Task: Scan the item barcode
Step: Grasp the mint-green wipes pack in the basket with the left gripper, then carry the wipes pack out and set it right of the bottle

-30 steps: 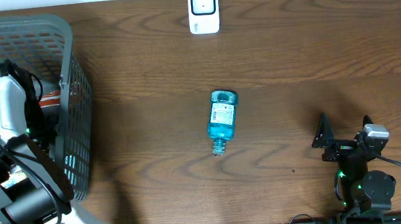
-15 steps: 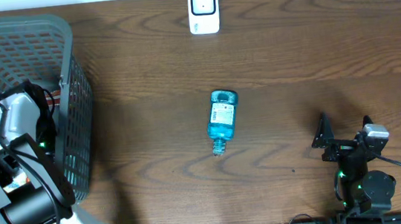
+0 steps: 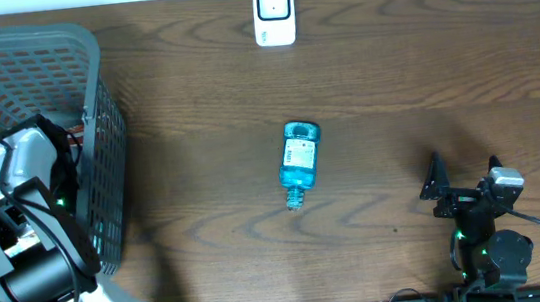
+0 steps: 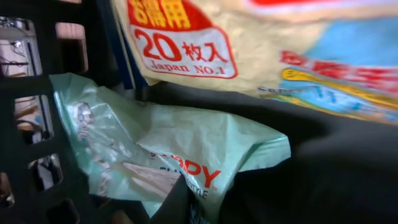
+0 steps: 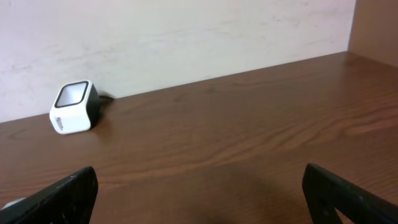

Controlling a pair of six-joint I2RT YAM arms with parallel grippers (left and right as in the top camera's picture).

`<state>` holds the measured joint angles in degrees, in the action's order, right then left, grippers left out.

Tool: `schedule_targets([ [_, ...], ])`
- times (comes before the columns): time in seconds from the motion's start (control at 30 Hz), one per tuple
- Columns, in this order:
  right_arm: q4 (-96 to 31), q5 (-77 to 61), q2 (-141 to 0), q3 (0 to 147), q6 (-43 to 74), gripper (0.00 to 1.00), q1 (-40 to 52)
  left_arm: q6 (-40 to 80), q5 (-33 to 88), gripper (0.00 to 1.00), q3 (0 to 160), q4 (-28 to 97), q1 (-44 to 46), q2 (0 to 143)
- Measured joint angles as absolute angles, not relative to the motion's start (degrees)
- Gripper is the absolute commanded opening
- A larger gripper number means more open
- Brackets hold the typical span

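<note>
Next, I release the pale green packet from my left gripper close beside the blue bottle [image 3: 344, 172], on the side of that bottle that is away from the basket. The packet is still down inside the grey basket.
My left gripper [image 4: 205, 208] is down inside the grey basket [image 3: 88, 49], with its dark fingers shut on a fold of a pale green packet [image 4: 186, 140] with red lettering. A yellow packet [image 4: 298, 50] marked "20" lies just behind it. From overhead, only the white left arm [image 3: 25, 162] shows over the basket, and the packet is hidden. The white barcode scanner [image 3: 274, 12] stands at the far edge of the table and shows in the right wrist view as the scanner [image 5: 73, 107]. My right gripper [image 3: 464, 179] rests open at the front right, with nothing between its fingers [image 5: 68, 193].
A blue bottle [image 3: 299, 160] lies on its side in the middle of the wooden table [image 3: 423, 75], cap toward the front. The basket's mesh wall [image 4: 37, 81] stands close on the right of the left gripper. A pale wall runs behind the scanner.
My left arm has dropped lower and nearer the front inside the basket. Its jaws have gone from open to shut on the green packet. The right arm and the bottle have not moved.
</note>
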<state>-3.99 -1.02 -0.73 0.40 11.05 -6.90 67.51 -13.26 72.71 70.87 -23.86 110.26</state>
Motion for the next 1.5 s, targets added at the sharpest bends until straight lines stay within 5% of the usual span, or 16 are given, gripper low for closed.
schedule_targets([
  [0.67, -3.97, -1.02, -0.73, 0.40, 11.05, 0.99, -6.90, 60.49, -5.17, 0.08, 90.26, 64.38, -23.53, 72.75],
  [0.93, -3.99, -1.02, -0.73, 0.40, 11.05, 0.99, -6.90, 56.49, 5.82, 0.07, 90.30, 56.47, -15.62, 59.59],
  [1.13, -3.99, -1.02, -0.73, 0.40, 11.05, 0.99, -6.90, 43.83, 20.84, 0.07, 90.35, 49.56, -3.62, 61.32],
  [1.5, -3.99, -1.02, -0.73, 0.40, 11.05, 0.99, -6.90, 10.31, 43.53, 0.08, 90.30, 55.27, 14.35, 74.24],
])
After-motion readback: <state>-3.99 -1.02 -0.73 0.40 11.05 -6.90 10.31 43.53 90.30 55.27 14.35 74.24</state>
